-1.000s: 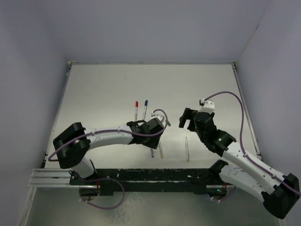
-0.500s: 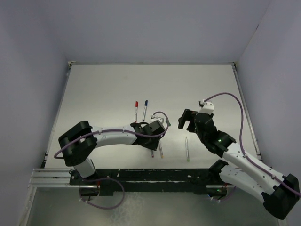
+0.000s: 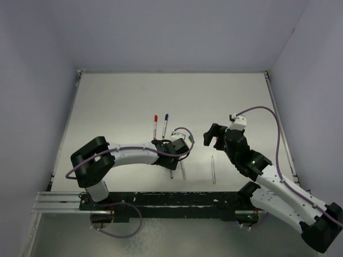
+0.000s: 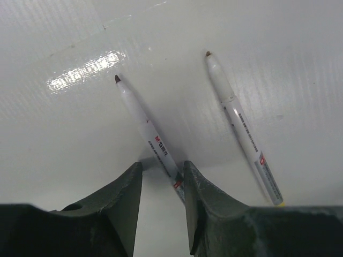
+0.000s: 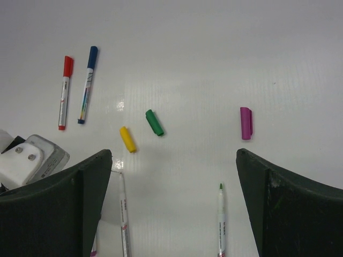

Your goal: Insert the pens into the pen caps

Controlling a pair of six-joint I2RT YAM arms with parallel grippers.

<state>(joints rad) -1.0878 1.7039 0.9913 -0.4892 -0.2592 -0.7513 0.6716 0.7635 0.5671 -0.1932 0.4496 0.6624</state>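
Observation:
The dark-tipped white pen lies at a slant across the left gripper's fingers, so next the left gripper turns it straight with its fingers still open, then grips its rear half (image 4: 164, 155) before lifting.
My left gripper (image 4: 163, 166) is open by a narrow gap, low over the table, its jaws either side of the rear end of a white pen (image 4: 147, 128) with a dark tip. This pen touches the right finger (image 4: 201, 193). A second uncapped pen (image 4: 241, 128) lies to its right. My right gripper (image 5: 172, 153) is wide open and empty above the table. Below it lie a yellow cap (image 5: 128, 139), a green cap (image 5: 155, 122), a purple cap (image 5: 246, 123) and a green-tipped pen (image 5: 221, 219). A red-capped pen (image 5: 64, 93) and a blue-capped pen (image 5: 87, 85) lie side by side.
In the top view the capped pens (image 3: 159, 125) lie just beyond my left gripper (image 3: 172, 149), and the green-tipped pen (image 3: 213, 169) lies near my right gripper (image 3: 210, 136). Grey walls enclose the white table (image 3: 118, 101) on three sides.
My left gripper has drawn back toward the near edge and come down over the two uncapped pens. The right arm has hardly moved.

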